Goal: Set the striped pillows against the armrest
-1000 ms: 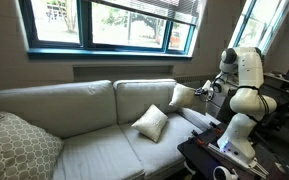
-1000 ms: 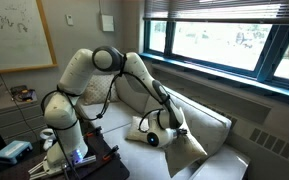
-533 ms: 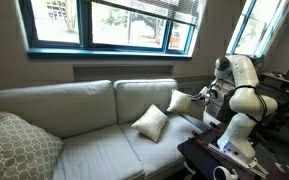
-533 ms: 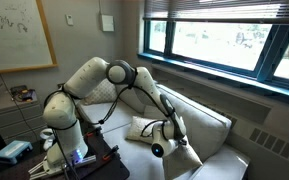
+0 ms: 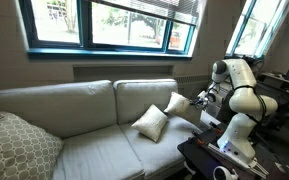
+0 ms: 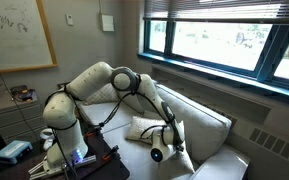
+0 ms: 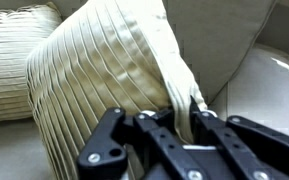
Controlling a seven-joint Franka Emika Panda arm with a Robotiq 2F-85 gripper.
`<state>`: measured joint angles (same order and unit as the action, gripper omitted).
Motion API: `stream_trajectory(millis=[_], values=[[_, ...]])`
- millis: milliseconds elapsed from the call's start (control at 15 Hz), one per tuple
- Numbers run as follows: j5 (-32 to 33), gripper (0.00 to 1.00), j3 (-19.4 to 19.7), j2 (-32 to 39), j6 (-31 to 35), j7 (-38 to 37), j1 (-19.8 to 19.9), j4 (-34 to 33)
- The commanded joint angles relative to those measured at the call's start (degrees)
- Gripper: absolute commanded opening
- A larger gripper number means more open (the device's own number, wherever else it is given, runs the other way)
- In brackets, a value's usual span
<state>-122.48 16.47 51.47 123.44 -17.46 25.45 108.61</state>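
Next, my gripper lets go of the second striped pillow in the sofa's corner [image 5: 188, 103] between the back cushion and the armrest.
Two cream striped pillows are on the sofa. One [image 5: 151, 122] lies on the seat cushion, and in the wrist view it shows at the left edge [image 7: 12, 55]. The other striped pillow [image 5: 177, 102] [image 7: 99, 70] stands tilted at the sofa's end, just above the armrest [image 5: 197, 120]. My gripper [image 5: 198, 97] [image 7: 180, 118] is shut on this pillow's edge, and the cloth is pinched between the black fingers [image 7: 209, 135]. In an exterior view the gripper [image 6: 167, 140] hangs over the pillows [image 6: 142, 128], and the arm hides part of them.
A large lattice-patterned pillow [image 5: 19, 145] sits at the sofa's far end. The tall back cushions [image 5: 144, 95] stand behind the pillows. The robot base and a dark table with gear [image 5: 219, 155] are beside the armrest. A window sill [image 6: 224, 75] runs above the sofa.
The gripper has moved down and a little toward the sofa's middle with the pillow still pinched. The other striped pillow has not moved.
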Motion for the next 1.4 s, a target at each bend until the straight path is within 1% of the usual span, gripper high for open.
stream_trajectory(millis=[0, 333, 533, 667, 800, 933, 1000, 1133, 1333], values=[[-0.51, 0.01, -0.55, 1.24, -1.56, -3.13, 3.01, 1.4], [-2.94, 0.01, -1.05, 5.01, -4.84, -4.46, 6.61, 4.08], [-6.73, 0.01, -1.35, 5.24, -10.84, -2.19, 8.94, 6.73], [-8.37, 0.01, -0.41, 2.83, -14.03, 0.59, 9.08, 9.64], [-8.26, 0.01, 1.33, -0.85, -15.26, 4.15, 8.02, 13.01], [-7.05, 0.01, 3.46, -4.97, -15.23, 8.39, 6.27, 16.31], [-7.65, 0.01, 4.13, -7.17, -14.3, 9.31, 5.7, 18.27], [-7.93, 0.01, 5.18, -9.65, -15.26, 9.45, 5.98, 20.54], [-7.49, 0.01, 6.26, -11.31, -16.03, 6.98, 7.02, 22.47]])
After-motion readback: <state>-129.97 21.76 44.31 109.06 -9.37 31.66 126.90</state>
